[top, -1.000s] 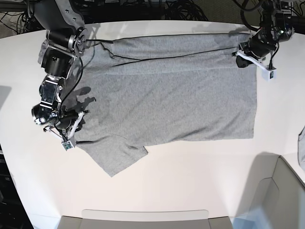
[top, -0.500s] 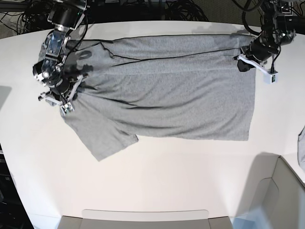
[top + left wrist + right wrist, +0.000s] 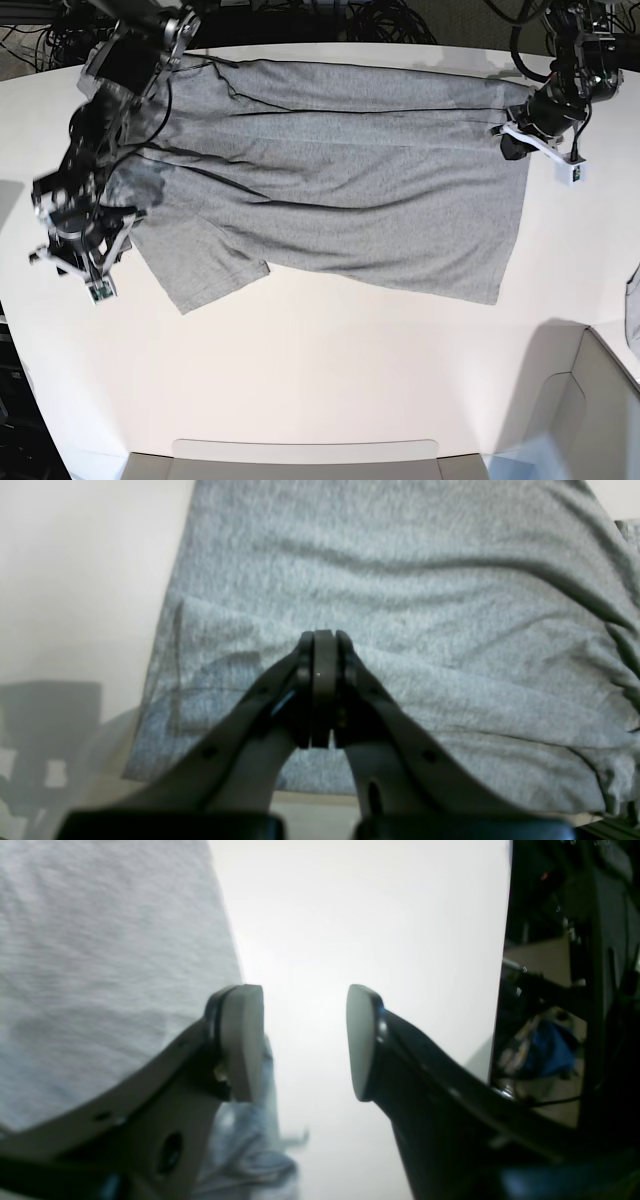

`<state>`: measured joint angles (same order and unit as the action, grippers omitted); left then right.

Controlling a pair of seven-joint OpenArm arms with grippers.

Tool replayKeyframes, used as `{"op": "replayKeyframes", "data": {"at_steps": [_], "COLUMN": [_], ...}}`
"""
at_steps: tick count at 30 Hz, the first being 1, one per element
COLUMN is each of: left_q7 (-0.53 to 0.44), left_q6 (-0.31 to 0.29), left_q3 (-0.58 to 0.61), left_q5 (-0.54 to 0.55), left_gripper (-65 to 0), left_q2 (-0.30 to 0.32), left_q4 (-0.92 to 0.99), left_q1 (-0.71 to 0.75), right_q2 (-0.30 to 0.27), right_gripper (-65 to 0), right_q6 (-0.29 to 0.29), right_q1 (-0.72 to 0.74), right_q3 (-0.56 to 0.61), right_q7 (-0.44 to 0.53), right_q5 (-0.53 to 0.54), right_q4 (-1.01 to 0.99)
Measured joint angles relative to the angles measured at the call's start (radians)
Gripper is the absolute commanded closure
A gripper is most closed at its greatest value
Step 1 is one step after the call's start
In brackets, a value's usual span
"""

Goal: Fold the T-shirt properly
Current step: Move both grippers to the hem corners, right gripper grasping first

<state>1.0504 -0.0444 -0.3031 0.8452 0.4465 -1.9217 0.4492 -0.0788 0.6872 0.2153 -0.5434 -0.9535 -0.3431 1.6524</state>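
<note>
Next, my right gripper reaches the T-shirt's front sleeve and grips the sleeve's outer edge (image 3: 174, 289), near its opening's corner.
The heather-grey T-shirt (image 3: 340, 170) lies plain side up across the far half of the white table (image 3: 330, 360), with diagonal wrinkles and one sleeve (image 3: 200, 265) pointing to the front left. My left gripper (image 3: 512, 140) is at the shirt's right hem; in the left wrist view it (image 3: 322, 640) is shut and empty above the T-shirt (image 3: 400, 580). My right gripper (image 3: 80, 258) hovers just off the shirt's left edge. In the right wrist view it (image 3: 305, 1040) is open and empty over bare table, with the T-shirt (image 3: 100, 965) to its left.
A narrow bluish-grey fabric sliver (image 3: 633, 310) hangs at the right edge. A grey bin (image 3: 590, 410) stands at the front right and a grey tray rim (image 3: 300, 455) at the front. Cables lie behind the table. Bluish cloth (image 3: 250, 1150) shows under the right gripper's left finger.
My right gripper dragged the shirt's left side toward the back, then let go and moved out past the left edge. The left gripper stayed shut at the right hem.
</note>
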Motion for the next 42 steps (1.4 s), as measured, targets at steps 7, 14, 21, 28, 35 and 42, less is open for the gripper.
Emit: {"op": "replayKeyframes", "data": {"at_steps": [7, 14, 21, 28, 35, 42], "left_q7": [-0.004, 0.003, -0.003, -0.001, 0.032, 0.132], "left_q6": [0.009, 0.007, 0.007, 0.007, 0.012, 0.003], "left_q3": [0.001, 0.004, 0.001, 0.002, 0.002, 0.004], "left_q5": [0.0, 0.003, 0.001, -0.001, -0.008, -0.005], "left_gripper": [0.0, 0.0, 0.0, 0.0, 0.0, -13.3], "left_q2": [-0.043, -0.121, -0.149, -0.15, -0.15, -0.116], "left_q4": [0.0, 0.0, 0.0, 0.0, 0.004, 0.019], "left_q1": [-0.028, -0.023, -0.028, -0.061, -0.114, -0.335], "right_q2": [-0.138, -0.176, -0.166, -0.156, -0.148, -0.131], "right_gripper": [-27.9, -27.9, -27.9, -27.9, -27.9, -27.9], "right_q6": [0.0, 0.0, 0.0, -0.003, -0.003, 0.0], "right_q1": [0.349, 0.412, 0.433, 0.446, 0.446, 0.431], "right_q3": [0.004, -0.001, -0.006, -0.006, -0.006, -0.006], "right_q7": [0.178, 0.385, 0.508, 0.593, 0.623, 0.655], "right_q5": [0.006, -0.02, -0.001, 0.032, 0.059, 0.083], "right_q4": [-0.584, -1.013, -1.149, -1.248, -1.295, -1.297]}}
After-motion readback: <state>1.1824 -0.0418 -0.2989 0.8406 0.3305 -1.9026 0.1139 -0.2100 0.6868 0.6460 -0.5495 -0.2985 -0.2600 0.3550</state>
